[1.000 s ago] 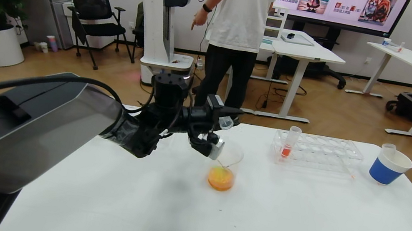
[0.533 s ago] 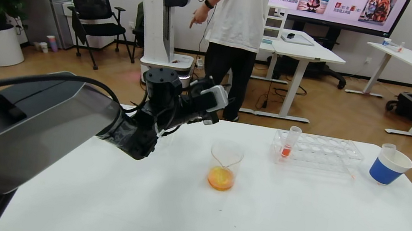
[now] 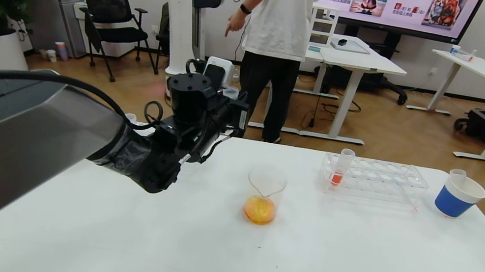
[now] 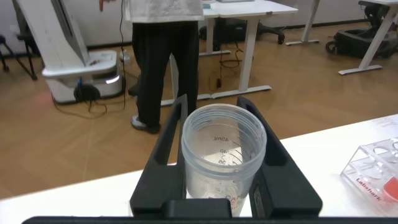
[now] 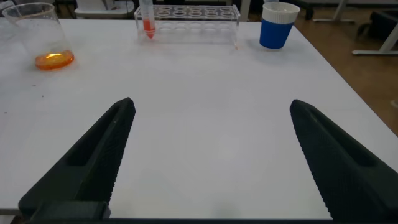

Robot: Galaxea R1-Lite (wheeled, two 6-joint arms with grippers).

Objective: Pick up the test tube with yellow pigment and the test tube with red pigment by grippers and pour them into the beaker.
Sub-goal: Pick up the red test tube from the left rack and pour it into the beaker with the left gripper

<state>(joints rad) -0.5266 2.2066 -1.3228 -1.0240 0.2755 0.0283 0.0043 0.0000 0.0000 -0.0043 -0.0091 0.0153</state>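
Next, my left gripper lets go of the clear test tube in the paper cup hidden point(image 3: 74, 136) behind that gripper's arm.
My left gripper point(image 3: 229, 104) is shut on a clear test tube point(image 4: 222, 155) with a printed scale. It holds the tube upright, above the table's far edge and left of the beaker; no yellow liquid shows in the tube. The beaker point(image 3: 264, 195) stands mid-table with orange liquid at its bottom and also shows in the right wrist view point(image 5: 43, 37). The test tube with red pigment point(image 3: 341, 168) stands in the left end of a clear rack point(image 3: 384, 181). My right gripper point(image 5: 211, 155) is open and empty, low over the near part of the table.
A blue-and-white paper cup point(image 3: 459, 196) holding a clear tube point(image 3: 457, 173) stands right of the rack. A person point(image 3: 275, 37) stands behind the table by a white robot column. Other desks stand farther back.
My left gripper has drawn back from above the beaker, up and to the left, turning the tube from tipped to upright. Beaker, rack and cup have not moved.
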